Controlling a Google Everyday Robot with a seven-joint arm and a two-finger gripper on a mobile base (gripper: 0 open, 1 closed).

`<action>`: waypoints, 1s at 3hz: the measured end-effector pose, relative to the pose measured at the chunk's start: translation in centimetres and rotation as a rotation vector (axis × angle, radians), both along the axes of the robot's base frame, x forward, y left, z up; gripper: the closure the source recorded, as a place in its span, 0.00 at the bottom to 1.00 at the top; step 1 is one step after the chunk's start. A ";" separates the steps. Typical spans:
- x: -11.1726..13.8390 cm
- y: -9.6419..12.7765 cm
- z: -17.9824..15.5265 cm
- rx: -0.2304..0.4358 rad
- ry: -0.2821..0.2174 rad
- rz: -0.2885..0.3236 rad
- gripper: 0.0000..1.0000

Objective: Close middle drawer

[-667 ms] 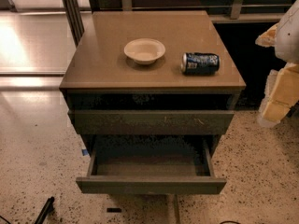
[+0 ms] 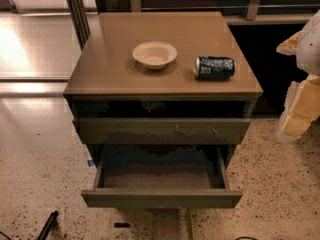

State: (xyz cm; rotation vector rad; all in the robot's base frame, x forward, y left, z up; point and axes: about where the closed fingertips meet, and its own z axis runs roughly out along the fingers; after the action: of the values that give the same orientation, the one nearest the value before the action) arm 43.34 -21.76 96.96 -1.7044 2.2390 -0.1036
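Observation:
The middle drawer stands open, so next my gripper goes down to the middle drawer's front corner [image 2: 238, 198] on my gripper's side and closes there.
The middle drawer [image 2: 161, 198] is a plain olive-grey handleless drawer. It stands pulled far out of the cabinet [image 2: 110, 74], and its shallow box with a brownish floor [image 2: 160, 176] is empty. Above it, the taller front with pale scratches [image 2: 161, 130] stands out a little. My gripper [image 2: 300, 109], white and cream, hangs at the right edge of the view. It is to the right of the cabinet, apart from it, at about the level of the upper front. It touches nothing.
A white bowl [image 2: 155, 54] and a dark blue can lying on its side [image 2: 214, 67] sit on the cabinet top. The speckled floor [image 2: 40, 184] surrounds the cabinet. A black object [image 2: 47, 225] lies at the bottom left. A metal post [image 2: 77, 11] stands behind on the left.

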 end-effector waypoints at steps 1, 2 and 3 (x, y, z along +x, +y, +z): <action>-1.9 -1.2 -2.8 0.053 0.008 -0.088 0.00; -4.3 -3.1 -7.8 0.126 0.013 -0.193 0.00; -6.0 -4.2 -14.6 0.198 0.063 -0.262 0.00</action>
State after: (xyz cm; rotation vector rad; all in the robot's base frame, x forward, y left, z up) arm 37.38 -25.96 82.36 -1.3268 2.4184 0.1104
